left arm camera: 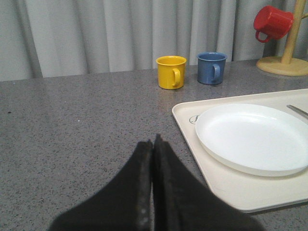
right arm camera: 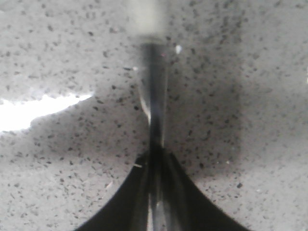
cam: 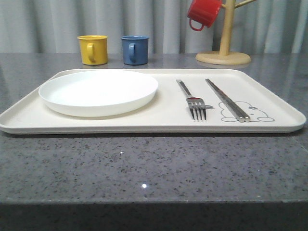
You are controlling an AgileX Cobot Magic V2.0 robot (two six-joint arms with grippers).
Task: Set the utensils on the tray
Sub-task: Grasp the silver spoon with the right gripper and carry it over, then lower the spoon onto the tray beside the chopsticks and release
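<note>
I should set the spoon, now held close above the tabletop, between the chopsticks and the cream tray's nearest side rim point(cam: 256, 97) with my right gripper.
The cream tray point(cam: 168, 122) lies across the middle of the table. On its right half rest a silver fork point(cam: 192, 101) and a pair of chopsticks point(cam: 226, 98), side by side over the rabbit drawing. My right gripper point(right arm camera: 155, 156) is shut on a slim shiny metal handle point(right arm camera: 154, 86), apparently the spoon, held close above the speckled grey tabletop; its far end is a pale blur. My left gripper point(left arm camera: 154, 142) is shut with nothing in it, over bare table beside the tray's point(left arm camera: 231, 190) left edge.
A round white plate point(cam: 98, 91) fills the tray's left half. Behind the tray stand a yellow mug point(cam: 93, 49) and a blue mug point(cam: 134, 49). A red mug point(cam: 203, 12) hangs on a wooden mug tree point(cam: 224, 53) at the back right.
</note>
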